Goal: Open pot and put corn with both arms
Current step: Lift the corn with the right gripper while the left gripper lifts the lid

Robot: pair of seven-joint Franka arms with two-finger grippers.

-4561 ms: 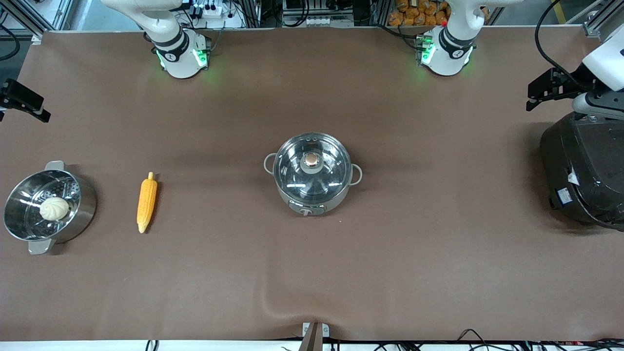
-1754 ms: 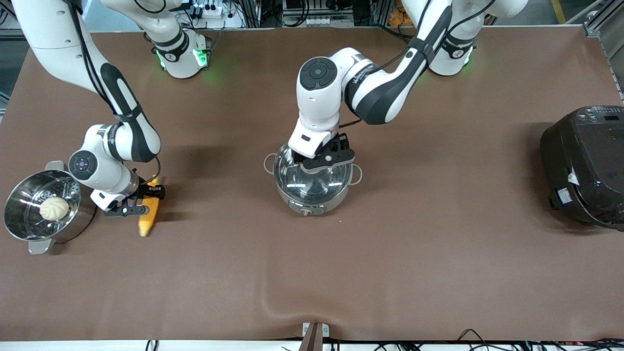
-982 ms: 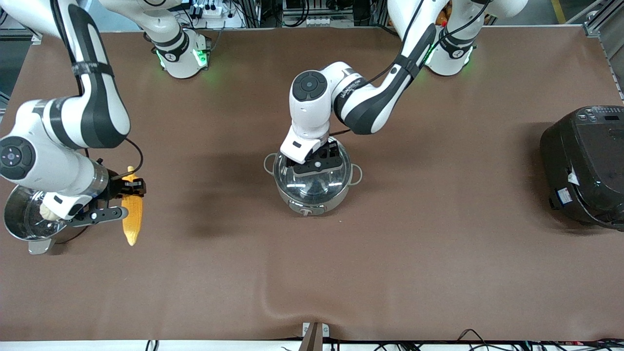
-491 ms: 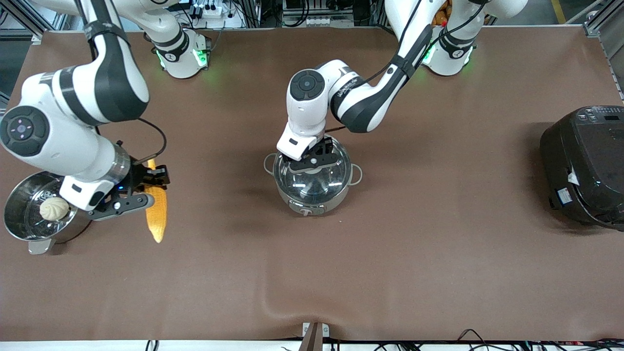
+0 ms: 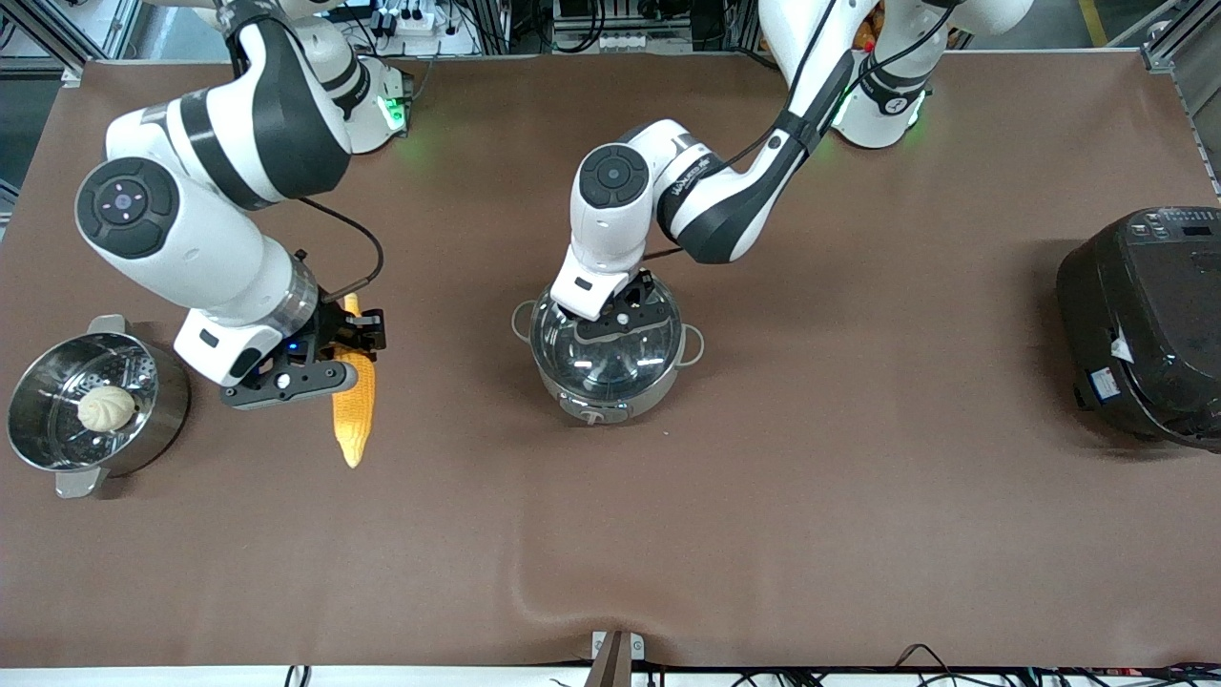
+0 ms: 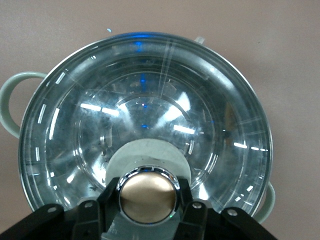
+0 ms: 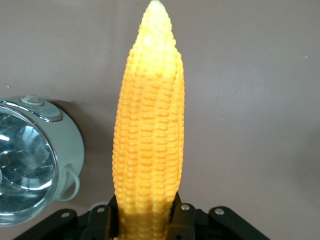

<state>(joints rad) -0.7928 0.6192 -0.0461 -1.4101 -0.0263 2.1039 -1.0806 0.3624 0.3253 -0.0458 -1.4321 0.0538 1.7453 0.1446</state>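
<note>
Next, I put the glass lid down on the table (image 5: 820, 446) between the steel pot and the rice cooker with my left gripper.
The pale grey-green pot (image 5: 625, 405) stands mid-table, and its side also shows in the right wrist view (image 7: 67, 150). Its glass lid (image 5: 610, 361) lies over it. The lid still rests on the rim. My left gripper (image 5: 620, 319) is shut on the lid's copper knob (image 6: 147, 197), with a finger on each side of it (image 6: 148, 206). My right gripper (image 5: 345, 358) is shut on the thick end of the yellow corn (image 5: 354, 420). It holds the corn in the air over bare table, between the steamer pot and the pot. In the right wrist view the corn (image 7: 147, 125) points away from the right gripper (image 7: 145, 222).
A steel steamer pot (image 5: 157, 415) with a white bun (image 5: 105, 407) in it stands at the right arm's end of the table. A big black rice cooker (image 5: 1140, 324) stands at the left arm's end. The brown table cover has a ridge near the front edge.
My right gripper took the corn off the table and has carried it from beside the steamer pot toward the pot. My left gripper closed on the lid knob, and the lid has shifted slightly.
</note>
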